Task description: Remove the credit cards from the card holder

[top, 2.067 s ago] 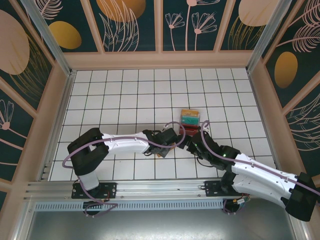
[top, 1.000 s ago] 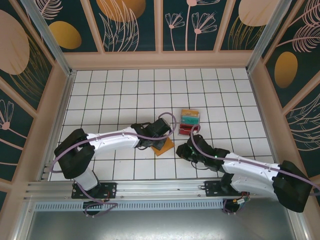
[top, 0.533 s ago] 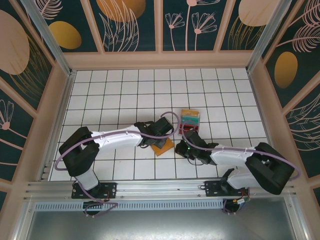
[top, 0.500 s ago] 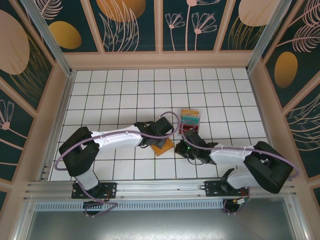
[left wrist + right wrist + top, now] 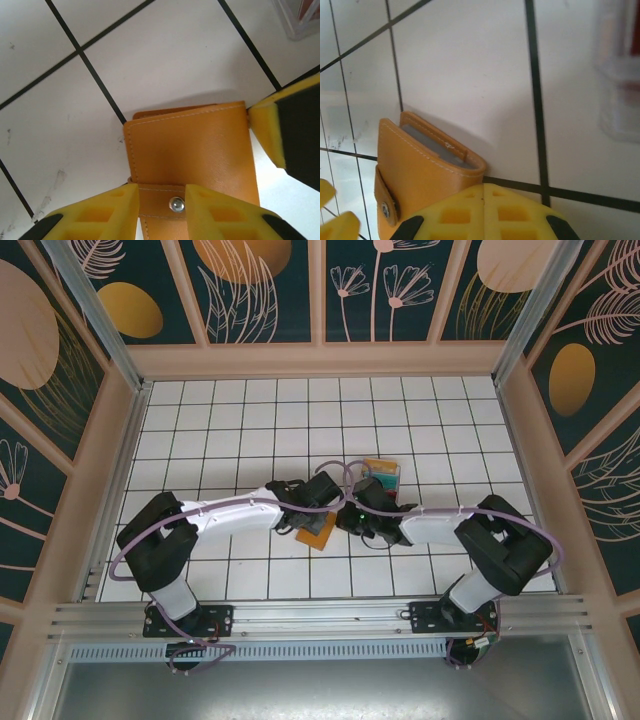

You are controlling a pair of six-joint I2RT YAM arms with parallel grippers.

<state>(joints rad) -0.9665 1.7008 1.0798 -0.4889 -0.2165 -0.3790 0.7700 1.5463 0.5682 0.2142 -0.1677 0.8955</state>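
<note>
The snap tab is lying flat and fastened across the card holder, so the robot's left gripper will pinch the tab's end [image 5: 177,204] by the stud and pull it open.
The orange-brown card holder [image 5: 321,532] lies closed on the white tiles, its snap tab fastened. In the left wrist view the holder [image 5: 192,150] is seen face-on, and my left gripper [image 5: 162,200] has its yellow fingers apart over the snap tab [image 5: 175,203], the snap showing between them. My right gripper [image 5: 484,192] is shut, its joined tips against the holder's [image 5: 415,175] edge, just below the mouth where grey lining [image 5: 432,146] shows. That right finger [image 5: 287,135] touches the holder's far right corner. From above, the two grippers meet at the holder, left [image 5: 305,523] and right [image 5: 346,517]. The credit cards are hidden.
A clear plastic tray [image 5: 383,474] of coloured strips stands just behind the right gripper, a tile away from the holder; its corner [image 5: 300,22] shows in the left wrist view. Wooden walls ring the tiled floor.
The right arm has swung left, bringing its shut gripper up against the holder's right edge. The left gripper has stayed at the tab and narrowed slightly. The holder has turned counterclockwise.
</note>
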